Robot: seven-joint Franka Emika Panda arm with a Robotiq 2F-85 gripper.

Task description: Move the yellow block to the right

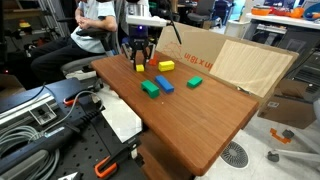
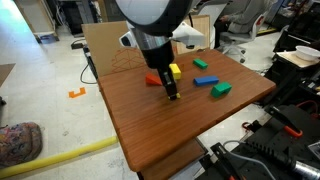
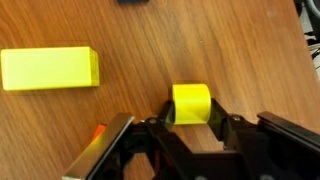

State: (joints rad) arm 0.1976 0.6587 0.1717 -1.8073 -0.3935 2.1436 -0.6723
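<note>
Next, my gripper releases the small yellow block on bare wood (image 1: 192, 99) past the blue block, away from the orange block.
The small, stubby yellow block (image 3: 190, 103) lies on the wooden table (image 3: 130, 110) in the wrist view, sitting between my two black fingers. My gripper (image 3: 190, 118) presses against both of its sides and is shut on it. The gripper also shows low over the table in both exterior views (image 1: 138, 62) (image 2: 172, 92), where the small block is visible between the fingers. The longer rectangular yellow block (image 3: 50, 68) lies apart from it and shows in both exterior views (image 1: 166, 66) (image 2: 174, 70).
An orange block (image 1: 138, 67) (image 2: 153, 80) lies right beside the gripper. A blue block (image 1: 164, 83) and two green blocks (image 1: 150, 89) (image 1: 195, 82) lie toward the table's middle. A cardboard box (image 1: 215, 50) stands at the table's edge.
</note>
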